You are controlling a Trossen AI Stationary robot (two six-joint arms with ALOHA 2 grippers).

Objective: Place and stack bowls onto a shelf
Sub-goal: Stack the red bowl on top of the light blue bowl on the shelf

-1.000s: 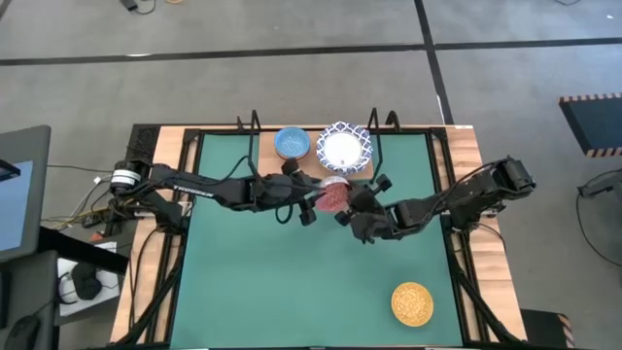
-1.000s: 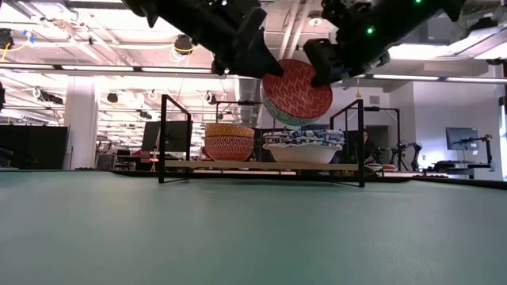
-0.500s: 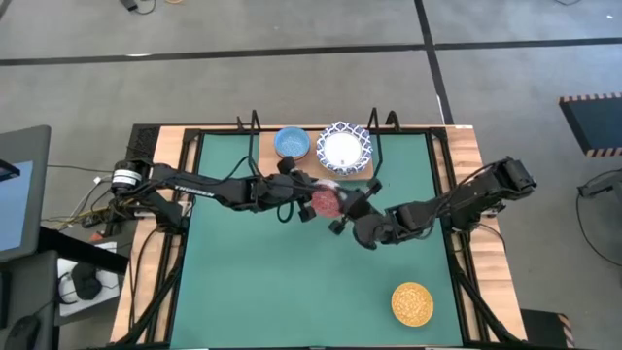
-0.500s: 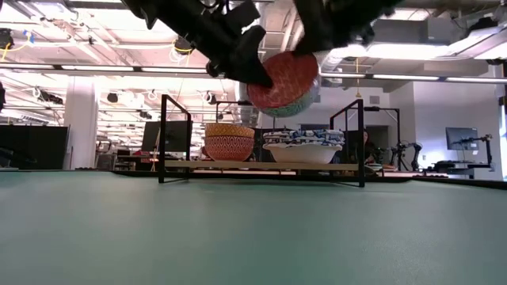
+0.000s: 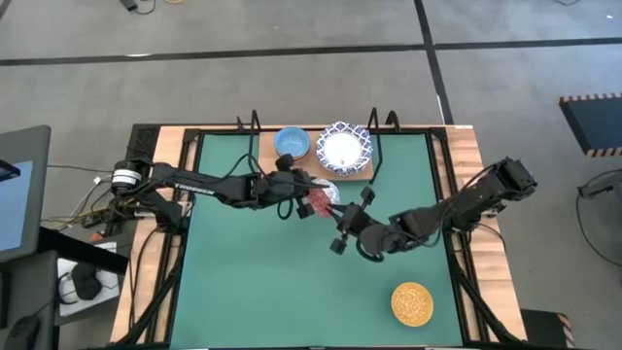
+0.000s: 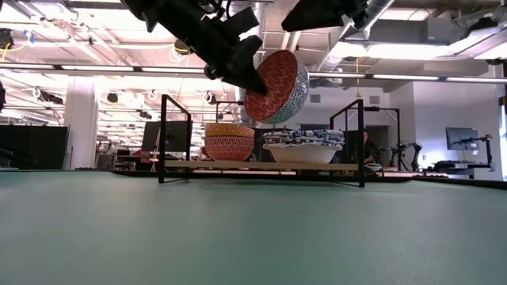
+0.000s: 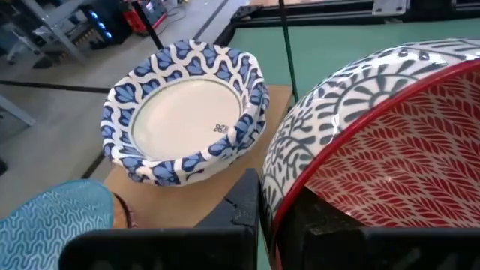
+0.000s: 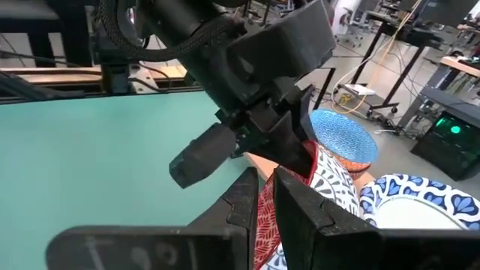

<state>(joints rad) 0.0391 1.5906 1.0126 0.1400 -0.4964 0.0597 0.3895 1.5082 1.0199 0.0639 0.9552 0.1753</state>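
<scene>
Next, my left gripper releases the red bowl, now tilted above the green mat, inside the light blue bowl (image 5: 292,143) (image 7: 54,234) on the shelf's wooden board.
A bowl, red inside and grey-blue patterned outside (image 6: 277,85), hangs tilted above the green mat just before the shelf (image 6: 261,165), with my left gripper (image 5: 306,197) shut on it. My right gripper (image 5: 338,236) stands clear of it toward the near side, its fingers a narrow gap apart with nothing between them. On the shelf's wooden board (image 5: 362,176) rest a light blue bowl (image 5: 292,144) and a wide blue-and-white bowl (image 5: 344,149), each on its base. A yellow-gold bowl (image 5: 411,302) sits on the mat at the near right. My left gripper holds the red bowl by its rim (image 7: 289,196), one finger (image 7: 244,202) outside the patterned wall and the other inside against the red. The fingers come from the table's left, slanting a little down. The bowl is lifted clear and tilted.
The shelf's black wire posts (image 6: 165,134) (image 6: 363,138) rise at both ends of the board. In the low view the shelf bears a stack of small bowls (image 6: 230,141) and a stack of wide ones (image 6: 303,149). The green mat (image 5: 272,282) lies open at the near left.
My left gripper has shut on the red bowl's rim. My right gripper has let go of the bowl's other side and drawn back up and toward the table's near edge. The bowl has stayed lifted and tipped further.
</scene>
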